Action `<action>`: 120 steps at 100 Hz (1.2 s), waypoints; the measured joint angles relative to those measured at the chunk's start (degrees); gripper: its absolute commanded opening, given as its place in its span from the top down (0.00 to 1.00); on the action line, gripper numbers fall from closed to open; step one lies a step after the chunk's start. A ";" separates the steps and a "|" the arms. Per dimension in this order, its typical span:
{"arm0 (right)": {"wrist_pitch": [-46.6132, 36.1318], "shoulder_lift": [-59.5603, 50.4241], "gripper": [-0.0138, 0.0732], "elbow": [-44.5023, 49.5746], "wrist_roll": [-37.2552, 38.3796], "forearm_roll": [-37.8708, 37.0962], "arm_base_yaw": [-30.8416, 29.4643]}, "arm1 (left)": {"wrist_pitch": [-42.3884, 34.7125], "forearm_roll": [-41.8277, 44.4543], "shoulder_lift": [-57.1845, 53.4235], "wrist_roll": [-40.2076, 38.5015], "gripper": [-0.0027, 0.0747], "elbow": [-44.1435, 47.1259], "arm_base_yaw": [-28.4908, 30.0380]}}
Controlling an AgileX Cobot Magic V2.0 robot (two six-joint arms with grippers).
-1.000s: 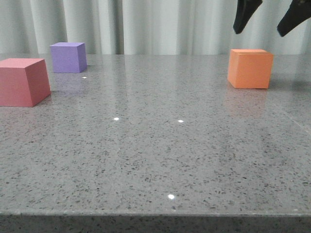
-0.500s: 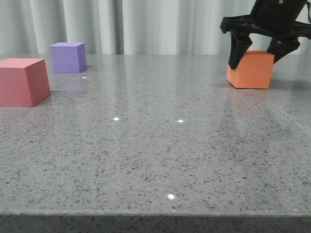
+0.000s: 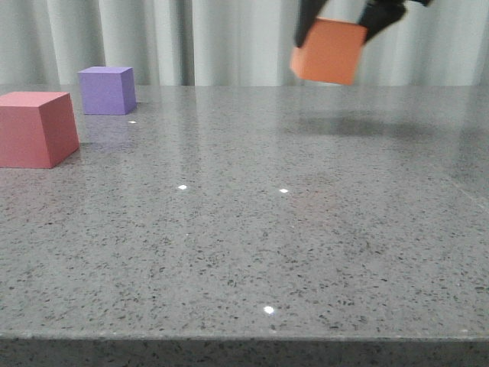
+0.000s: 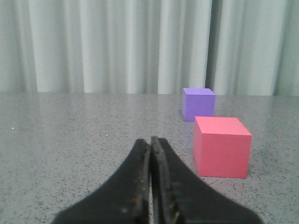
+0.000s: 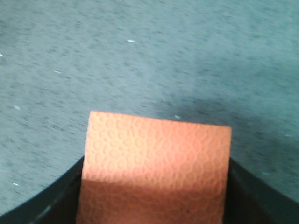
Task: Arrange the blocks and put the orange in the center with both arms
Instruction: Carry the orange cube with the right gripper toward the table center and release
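My right gripper needs to let go of the orange cube on the table (image 3: 221, 124) beside the purple cube, slightly nearer the front edge.
My right gripper (image 3: 348, 23) is shut on the orange cube (image 3: 328, 52) and holds it tilted in the air above the far middle-right of the table. In the right wrist view the orange cube (image 5: 156, 168) fills the space between the black fingers (image 5: 56, 198). The pinkish-red cube (image 3: 34, 128) sits at the left edge, the purple cube (image 3: 108, 90) behind it. My left gripper (image 4: 150, 144) is shut and empty, low over the table, with the pinkish-red cube (image 4: 221, 146) and the purple cube (image 4: 198, 103) ahead of it to one side.
The grey speckled table (image 3: 244, 229) ends at a front edge near the camera. A pale curtain (image 3: 191, 38) hangs behind the table. The orange cube's shadow (image 3: 359, 126) lies on the far right of the table.
My right gripper came down over the orange cube, closed on it, lifted it off the table and carried it left. The other cubes have not moved.
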 measured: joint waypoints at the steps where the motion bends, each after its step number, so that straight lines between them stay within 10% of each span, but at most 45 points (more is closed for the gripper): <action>1: 0.23 0.21 0.42 -0.31 0.50 -0.38 0.33 | 0.00 0.00 0.00 0.00 0.99 0.00 0.00; 30: 6.86 11.77 0.42 -15.07 14.73 -8.86 10.43 | 0.00 0.00 0.00 0.00 0.99 0.00 0.00; 89: 12.70 23.33 0.42 -28.03 18.96 -10.19 12.85 | 0.00 0.00 0.00 0.00 0.99 0.00 0.00; 120: 12.70 23.54 0.07 -28.23 18.96 -10.27 12.85 | 0.00 0.00 0.00 0.00 0.99 0.00 0.00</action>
